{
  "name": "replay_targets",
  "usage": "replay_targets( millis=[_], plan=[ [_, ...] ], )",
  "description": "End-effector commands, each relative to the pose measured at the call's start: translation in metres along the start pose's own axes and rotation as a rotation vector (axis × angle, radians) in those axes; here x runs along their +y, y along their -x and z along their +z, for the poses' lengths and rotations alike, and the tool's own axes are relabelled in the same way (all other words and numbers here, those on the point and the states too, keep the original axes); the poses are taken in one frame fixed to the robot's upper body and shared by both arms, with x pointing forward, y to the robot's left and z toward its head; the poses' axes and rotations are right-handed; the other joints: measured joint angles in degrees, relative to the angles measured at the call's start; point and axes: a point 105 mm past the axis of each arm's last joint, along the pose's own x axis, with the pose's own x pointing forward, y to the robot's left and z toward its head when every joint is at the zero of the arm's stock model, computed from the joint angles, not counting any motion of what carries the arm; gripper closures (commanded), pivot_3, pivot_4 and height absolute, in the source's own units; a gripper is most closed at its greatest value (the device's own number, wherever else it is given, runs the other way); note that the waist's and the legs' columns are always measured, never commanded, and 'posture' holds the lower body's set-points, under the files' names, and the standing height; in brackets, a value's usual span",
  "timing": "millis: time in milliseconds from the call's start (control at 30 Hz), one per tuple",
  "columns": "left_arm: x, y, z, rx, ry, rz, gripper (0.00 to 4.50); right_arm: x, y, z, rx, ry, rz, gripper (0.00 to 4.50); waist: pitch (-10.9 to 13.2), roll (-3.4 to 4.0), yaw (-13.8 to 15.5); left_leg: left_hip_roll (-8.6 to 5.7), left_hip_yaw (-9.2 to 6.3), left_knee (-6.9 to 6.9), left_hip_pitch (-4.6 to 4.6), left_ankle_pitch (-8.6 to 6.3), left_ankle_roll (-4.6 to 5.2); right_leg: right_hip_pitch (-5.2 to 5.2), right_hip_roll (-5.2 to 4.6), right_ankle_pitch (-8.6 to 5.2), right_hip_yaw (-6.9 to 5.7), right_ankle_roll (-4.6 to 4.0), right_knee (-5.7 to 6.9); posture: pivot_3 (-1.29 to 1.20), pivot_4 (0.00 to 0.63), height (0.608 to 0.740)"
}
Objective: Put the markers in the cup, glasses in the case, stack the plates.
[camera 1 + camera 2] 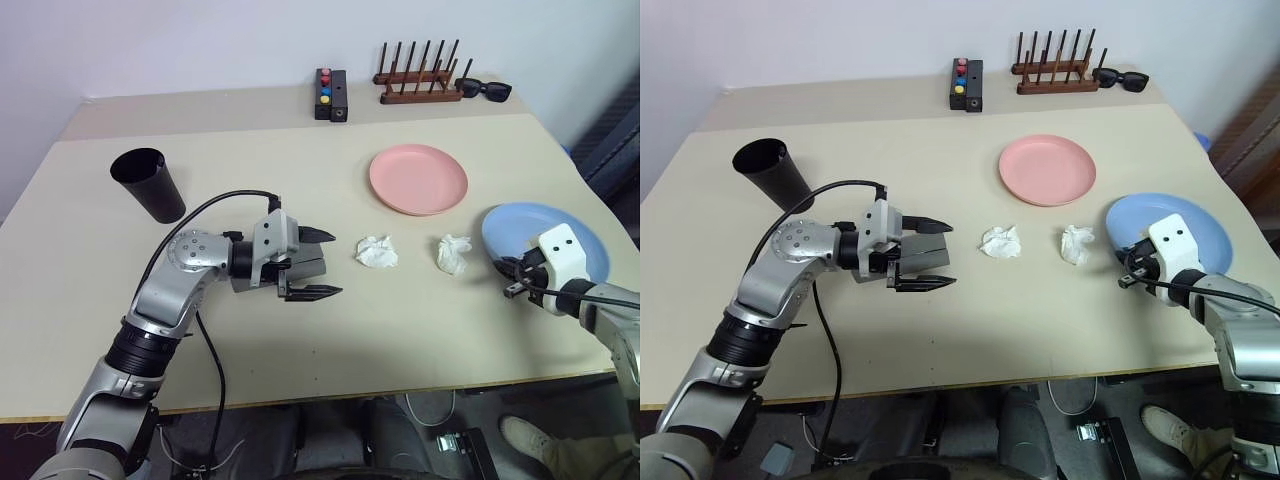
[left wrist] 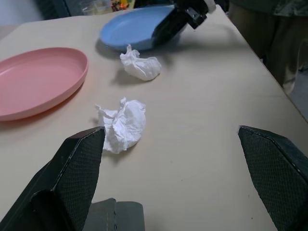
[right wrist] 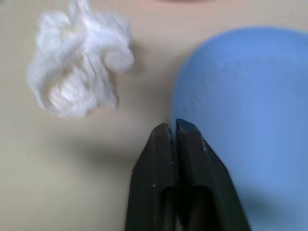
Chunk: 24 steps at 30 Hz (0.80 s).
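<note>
The robot's right gripper will set the light blue plate down on top of the salmon pink plate [image 1: 418,178].
The black cup [image 1: 148,183] stands upright at the table's far left. A salmon pink plate [image 1: 418,178] lies right of centre, and a light blue plate [image 1: 520,225] lies nearer the right edge. My left gripper [image 1: 336,263] hovers open over the middle of the table, pointing right toward two tissue wads, with nothing between its fingers. My right gripper [image 3: 172,126] is shut, its tips at the blue plate's near-left rim; the rim is pinched between them. The glasses and the black box are in view at the back.
Two crumpled white tissues [image 1: 377,252] [image 1: 453,253] lie between my grippers. At the back stand a wooden peg rack [image 1: 418,75], chunky black sunglasses [image 1: 484,90] and a black box with coloured buttons [image 1: 331,95]. The table's right edge runs close to the blue plate.
</note>
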Motion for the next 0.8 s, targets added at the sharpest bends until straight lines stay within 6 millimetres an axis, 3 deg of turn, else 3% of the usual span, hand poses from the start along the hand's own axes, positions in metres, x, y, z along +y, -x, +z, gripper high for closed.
replay_targets(
  millis=[33,200,467,667,800],
  plan=[
    [0.002,0.002,0.014,-0.027,-0.048,0.015,0.00,-0.002,-0.003,0.000,-0.002,0.029,0.000,4.44,0.0,0.00,0.0,0.00,0.00,0.00,0.00,0.00,0.00,0.00,0.00,0.00,0.00,0.00,0.00,0.00,0.150,0.740],
    [0.003,0.001,0.014,-0.031,-0.046,0.030,0.00,-0.006,-0.008,0.000,-0.020,0.057,-0.012,4.44,0.0,-0.01,0.0,-0.01,0.01,0.02,0.01,0.00,0.00,0.02,-0.01,0.00,0.01,0.00,-0.01,0.00,0.150,0.740],
    [0.004,0.001,0.014,-0.032,-0.046,0.053,0.00,-0.026,-0.022,0.047,-0.199,0.202,-0.147,4.44,0.0,0.01,-0.1,-0.02,0.03,0.00,0.01,0.00,-0.01,-0.01,-0.01,0.00,0.02,0.00,-0.01,0.00,0.150,0.740],
    [0.004,0.002,0.013,-0.030,-0.044,0.064,0.00,-0.017,-0.035,0.085,-0.317,0.299,-0.155,4.44,0.0,0.01,-0.1,-0.01,0.03,-0.02,0.01,0.01,-0.01,-0.02,-0.01,0.00,0.02,0.00,-0.01,0.00,0.150,0.740],
    [0.004,0.002,0.013,-0.026,-0.045,0.073,0.00,0.002,-0.051,0.104,-0.374,0.352,-0.085,4.44,0.0,0.01,-0.1,-0.02,0.03,-0.02,0.00,0.01,-0.01,-0.03,-0.01,0.00,0.02,0.00,-0.01,0.00,0.150,0.740]
  ],
)
